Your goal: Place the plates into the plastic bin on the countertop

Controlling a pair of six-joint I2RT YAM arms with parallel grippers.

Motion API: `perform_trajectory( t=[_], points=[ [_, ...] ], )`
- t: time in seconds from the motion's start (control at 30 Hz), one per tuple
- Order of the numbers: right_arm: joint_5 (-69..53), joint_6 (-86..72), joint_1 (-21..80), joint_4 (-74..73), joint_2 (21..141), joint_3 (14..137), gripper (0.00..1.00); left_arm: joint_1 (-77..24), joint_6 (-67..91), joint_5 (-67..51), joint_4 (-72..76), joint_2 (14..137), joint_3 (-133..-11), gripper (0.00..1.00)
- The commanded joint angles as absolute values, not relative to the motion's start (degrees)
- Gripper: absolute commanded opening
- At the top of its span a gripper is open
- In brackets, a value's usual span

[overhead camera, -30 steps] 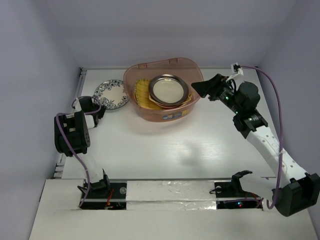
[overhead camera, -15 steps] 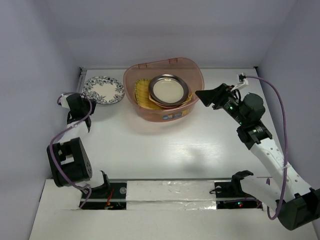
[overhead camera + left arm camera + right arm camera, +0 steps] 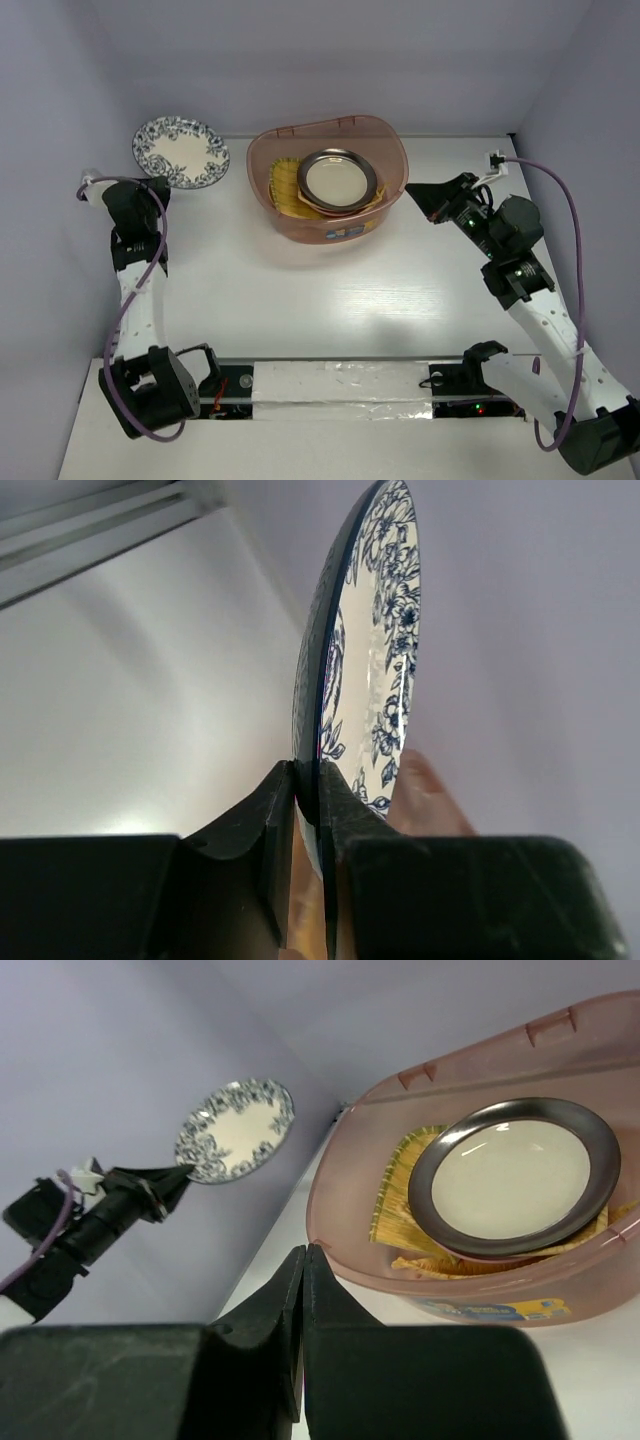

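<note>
I will use my left gripper to set the blue-white patterned plate down on top of the dark-rimmed silver plate (image 3: pixel 353 174) in the plastic bin and let go of it there. The patterned plate is now in the air beside the bin.
My left gripper (image 3: pixel 162 184) is shut on the rim of the blue-white patterned plate (image 3: pixel 181 152) and holds it in the air at the far left, left of the plastic bin (image 3: pixel 285 232). In the left wrist view the plate (image 3: pixel 385 660) stands edge-on, pinched between my left gripper's (image 3: pixel 308 780) jaws. The bin holds a dark-rimmed silver plate (image 3: pixel 338 180) lying on other stacked plates, beside a yellow woven piece (image 3: pixel 282 185). My right gripper (image 3: pixel 411 190) hangs just right of the bin, shut and empty. From the right wrist I see the right gripper (image 3: pixel 305 1252), the bin (image 3: pixel 345 1195), the silver plate (image 3: pixel 515 1175) and the raised plate (image 3: pixel 235 1130).
The white countertop (image 3: pixel 330 300) is enclosed by pale walls on three sides. A metal rail (image 3: pixel 100 540) runs along the left wall's foot. The bin carries a small label (image 3: pixel 342 232) on its near side.
The left arm has lifted the blue-white plate off the countertop, up and to the left. The right gripper has shut and drawn back rightward from the bin.
</note>
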State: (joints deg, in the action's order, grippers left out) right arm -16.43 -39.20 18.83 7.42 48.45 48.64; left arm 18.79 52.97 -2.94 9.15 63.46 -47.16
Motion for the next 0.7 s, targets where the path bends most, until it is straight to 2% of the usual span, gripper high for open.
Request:
perform_trajectory(
  t=[0.0,0.13,0.33,0.5,0.67],
  points=[
    [-16.1,-38.0,19.2,7.2,47.8,48.5,0.00,16.1,56.7,-8.0,23.0,56.7,-54.0,0.00],
    [-16.1,-38.1,19.2,7.3,47.6,47.9,0.00,8.9,56.3,-8.0,23.6,56.5,-55.6,0.00],
    [-14.9,-38.1,19.2,6.2,45.9,47.8,0.07,-4.1,54.7,-5.9,25.7,61.0,-58.4,0.00],
    [-13.7,-36.9,19.2,3.0,44.1,48.7,0.13,-14.0,54.3,-5.4,27.9,70.5,-62.6,0.00],
    [-13.5,-35.7,19.2,0.4,42.4,49.0,0.16,-19.1,50.5,-4.7,26.0,80.3,-69.0,0.00]
  ],
)
